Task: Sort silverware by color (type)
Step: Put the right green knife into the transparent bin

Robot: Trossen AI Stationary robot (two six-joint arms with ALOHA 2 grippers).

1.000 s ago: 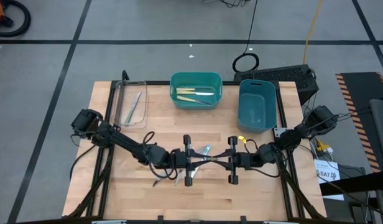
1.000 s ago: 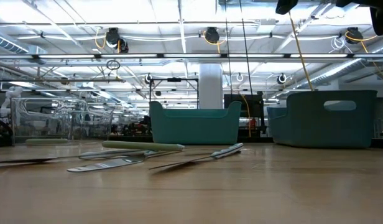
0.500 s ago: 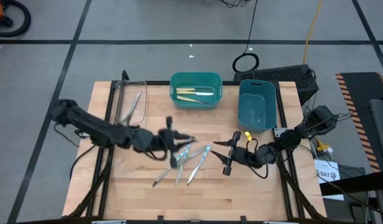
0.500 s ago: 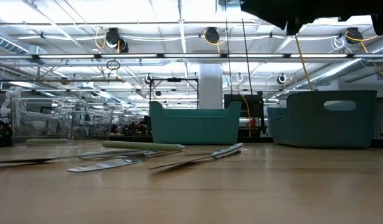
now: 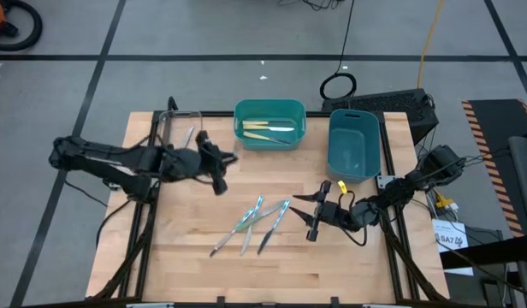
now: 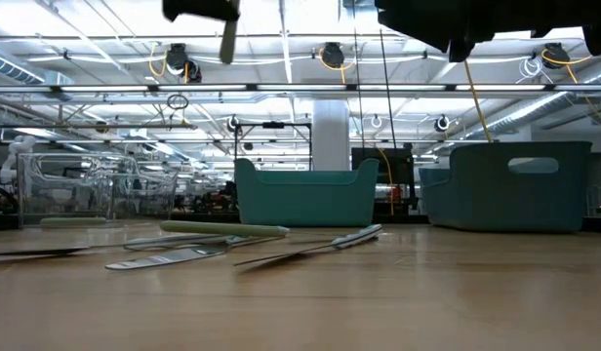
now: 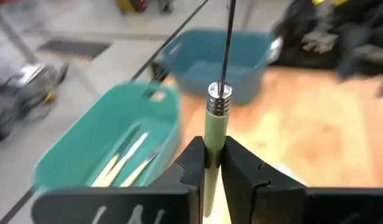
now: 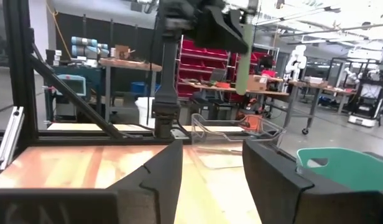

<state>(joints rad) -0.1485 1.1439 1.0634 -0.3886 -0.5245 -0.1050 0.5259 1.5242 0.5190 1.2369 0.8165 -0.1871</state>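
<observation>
Next, my left gripper lets go of the pale green utensil in the clear tray [image 5: 181, 151], alongside the single utensil that is lying there.
My left gripper [image 5: 217, 162] is raised over the table's far left part, beside the clear tray [image 5: 180, 141], and is shut on a utensil with a pale green handle [image 7: 214, 134]. Four more pieces of silverware [image 5: 251, 225] lie flat on the wood at mid-table. In the teal bin [image 5: 269, 111] lie yellow-handled pieces [image 5: 265, 130]. A single utensil [image 5: 186, 145] lies in the clear tray. My right gripper [image 5: 308, 214] hovers open, right of the loose pieces, its fingers around nothing. My left gripper pinches the pale green handle [image 7: 213, 146] between its two fingers, below the metal collar [image 7: 219, 98]. The fingers lie across the handle. The utensil is lifted clear and stands roughly upright. Its thin metal shaft [image 7: 227, 43] points up, and the handle's free end [image 6: 227, 41] hangs below the fingers.
A blue bin [image 5: 354, 143] stands at the far right, next to the teal bin. Bare wood lies near the table's front edge [image 5: 263, 287]. Cables and a dark box [image 5: 392, 107] sit beyond the far right corner.
My right gripper has opened, let go of the green-handled utensil at mid-table and tipped its fingers upward. My left gripper, still shut on that utensil, has risen and swung toward the far left, up to the clear tray. The four loose pieces have stayed put.
</observation>
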